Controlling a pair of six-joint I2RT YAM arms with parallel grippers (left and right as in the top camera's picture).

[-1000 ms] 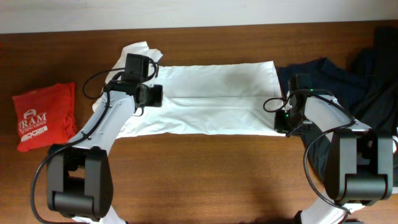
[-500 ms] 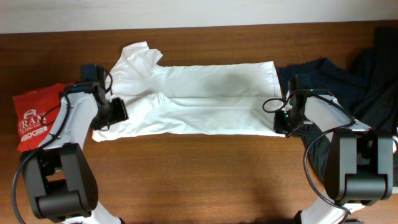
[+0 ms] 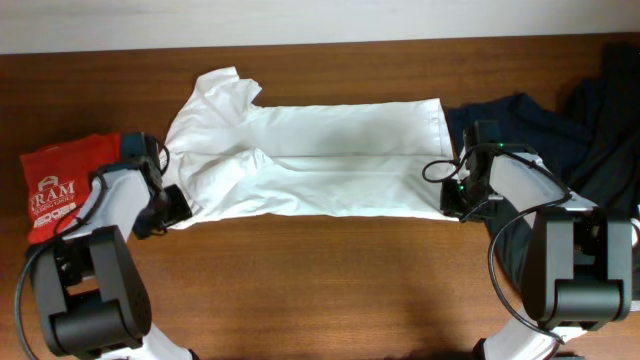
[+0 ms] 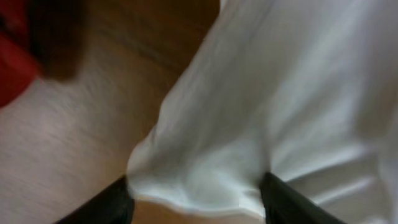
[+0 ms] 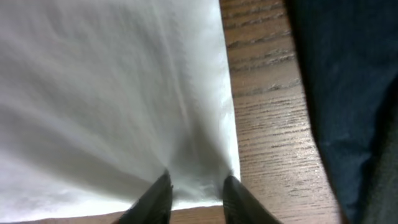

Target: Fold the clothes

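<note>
The white T-shirt's collar end is rumpled; my left gripper should pinch its front corner (image 3: 187,222), pulling it taut while my right gripper holds the hem.
The white T-shirt (image 3: 330,160) lies spread sideways across the table, its collar and sleeve end at the left and its hem at the right. My left gripper (image 3: 172,206) is at the shirt's lower-left corner. In the left wrist view its jaws (image 4: 199,200) stand wide apart with a rumpled fold of white cloth (image 4: 205,174) between them. My right gripper (image 3: 452,200) sits at the hem's front right corner. Its fingers (image 5: 198,194) are still apart, with the cloth lying nearly flat between them.
A small folded red shirt (image 3: 65,190) with white print lies just left of my left arm, seen blurred as red shirt (image 4: 12,62). Dark navy garments (image 3: 540,125) are heaped right of the hem, close beside my right gripper, shown as dark garments (image 5: 348,93). Bare wooden table (image 3: 330,280) lies in front.
My left arm swung from the sleeve area at the upper left down to the shirt's lower-left corner, and the shirt's left side stayed where it was. The right arm has not moved.
</note>
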